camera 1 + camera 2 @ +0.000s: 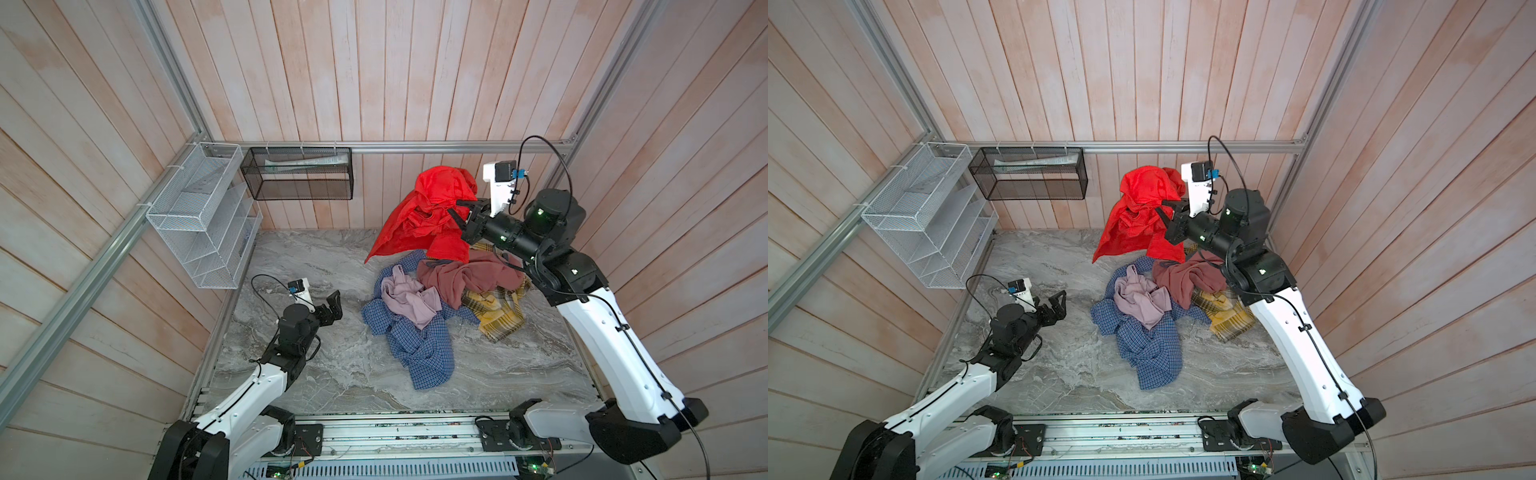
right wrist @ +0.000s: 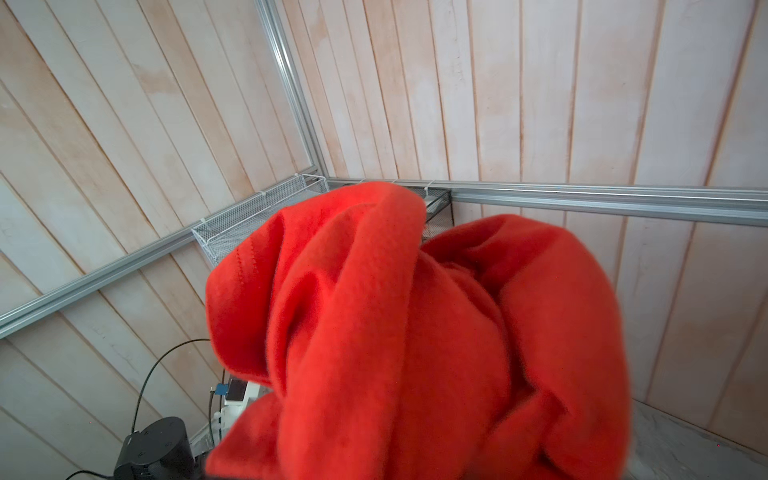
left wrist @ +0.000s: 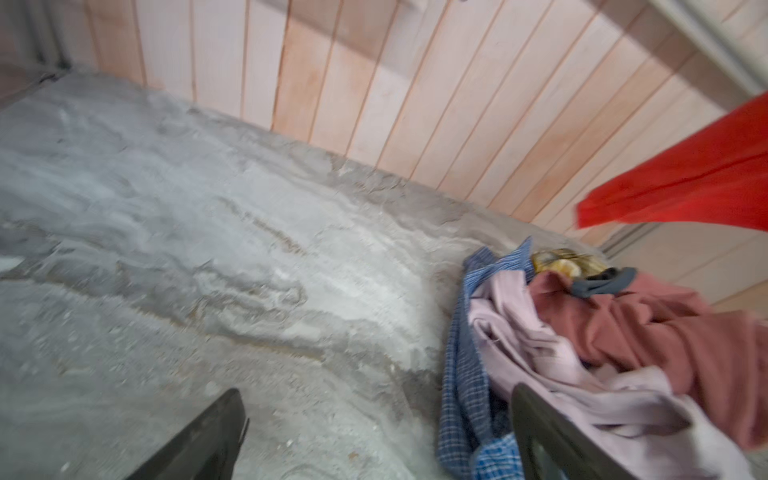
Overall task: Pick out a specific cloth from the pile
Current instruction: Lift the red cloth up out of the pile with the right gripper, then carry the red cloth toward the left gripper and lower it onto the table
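My right gripper needs to drop the red cloth on the marble (image 1: 318, 310) between the white rack and blue checked shirt.
The bright red cloth (image 1: 432, 208) (image 1: 1138, 216) hangs in the air near the back wall, above the far edge of the pile (image 1: 440, 299) (image 1: 1154, 303). My right gripper (image 1: 456, 208) (image 1: 1162, 208) is shut on its bunched upper part. In the right wrist view the cloth (image 2: 415, 332) fills the foreground and hides the jaws. A red corner (image 3: 685, 178) shows in the left wrist view. My left gripper (image 1: 332, 308) (image 1: 1059, 305) (image 3: 376, 390) stands open and empty, low over the table, left of the pile.
The pile holds a blue checked shirt (image 1: 424, 349), a lilac-pink garment (image 1: 409, 299), a dusty-pink garment (image 1: 465, 278) and a yellow plaid cloth (image 1: 498, 316). A white wire rack (image 1: 203, 216) and a black mesh basket (image 1: 299, 174) hang on the walls above the marble table (image 1: 316, 374).
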